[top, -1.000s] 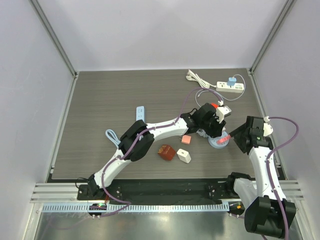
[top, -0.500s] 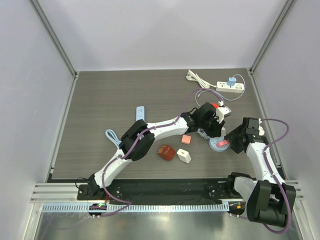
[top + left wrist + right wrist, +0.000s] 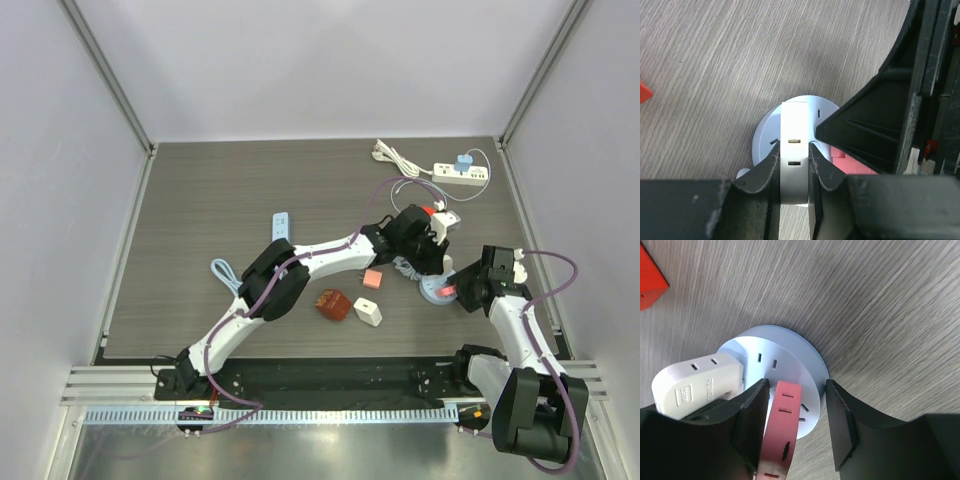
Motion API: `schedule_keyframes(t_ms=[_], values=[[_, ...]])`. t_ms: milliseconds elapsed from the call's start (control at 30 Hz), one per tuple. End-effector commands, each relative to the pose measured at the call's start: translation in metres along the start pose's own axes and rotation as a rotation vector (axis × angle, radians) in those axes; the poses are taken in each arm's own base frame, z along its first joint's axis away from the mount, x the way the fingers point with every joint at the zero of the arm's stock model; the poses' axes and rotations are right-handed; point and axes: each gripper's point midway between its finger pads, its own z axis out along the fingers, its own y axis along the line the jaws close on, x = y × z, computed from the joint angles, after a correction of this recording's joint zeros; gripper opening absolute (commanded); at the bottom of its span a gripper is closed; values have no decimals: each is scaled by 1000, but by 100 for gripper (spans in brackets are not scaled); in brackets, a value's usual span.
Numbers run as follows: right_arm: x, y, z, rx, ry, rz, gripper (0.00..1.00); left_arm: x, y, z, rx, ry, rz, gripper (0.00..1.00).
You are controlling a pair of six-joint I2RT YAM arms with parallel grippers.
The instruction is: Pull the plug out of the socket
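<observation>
The white plug will leave my left gripper on the table (image 3: 342, 272) just behind the red-brown block, near the pink cube.
A round pale-blue socket (image 3: 433, 293) lies on the table right of centre. A white plug (image 3: 795, 120) and a pink plug (image 3: 785, 425) stand on it. My left gripper (image 3: 794, 157) is shut on the white plug, one finger on each flat side. It shows in the top view (image 3: 428, 262) just above the socket. My right gripper (image 3: 796, 425) is open and straddles the pink plug, whose side lies against the left finger, with a gap to the right finger. It shows in the top view (image 3: 458, 290) at the socket's right side. The socket also shows in both wrist views (image 3: 765, 145) (image 3: 790, 350).
A white power strip (image 3: 460, 175) with a blue plug (image 3: 463, 161) and coiled cord lies at the back right. A white cube (image 3: 368, 312), a pink cube (image 3: 373, 279) and a red-brown block (image 3: 333, 304) lie left of the socket. A blue remote-like bar (image 3: 281, 225) and a blue cable (image 3: 224, 272) lie further left.
My right arm has lowered and moved left, bringing its open gripper around the pink plug on the socket. My left arm has stayed on the white plug.
</observation>
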Motion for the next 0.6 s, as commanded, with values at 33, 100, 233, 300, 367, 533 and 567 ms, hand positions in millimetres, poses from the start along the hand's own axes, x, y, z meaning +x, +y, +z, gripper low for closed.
schedule_keyframes(t_ms=[33, 100, 233, 300, 367, 533, 567], values=[[-6, -22, 8, 98, -54, 19, 52, -53, -39, -18, 155, -148, 56, 0], [-6, -24, 10, 118, -54, 18, 52, -59, -45, -23, 176, -172, 71, 0], [-4, -28, 13, 136, -42, 10, 51, -68, -55, -32, 219, -253, 96, 0], [-3, -28, 14, 135, -41, 11, 50, -69, -63, -35, 262, -259, 104, 0], [-5, -29, 13, 138, -50, 0, 48, -73, -69, -36, 293, -263, 113, 0], [-4, -32, 15, 147, -48, -15, 46, -93, -75, -41, 291, -286, 92, 0], [-4, -32, 16, 146, -42, -19, 46, -78, -67, -33, 262, -213, 43, 0]])
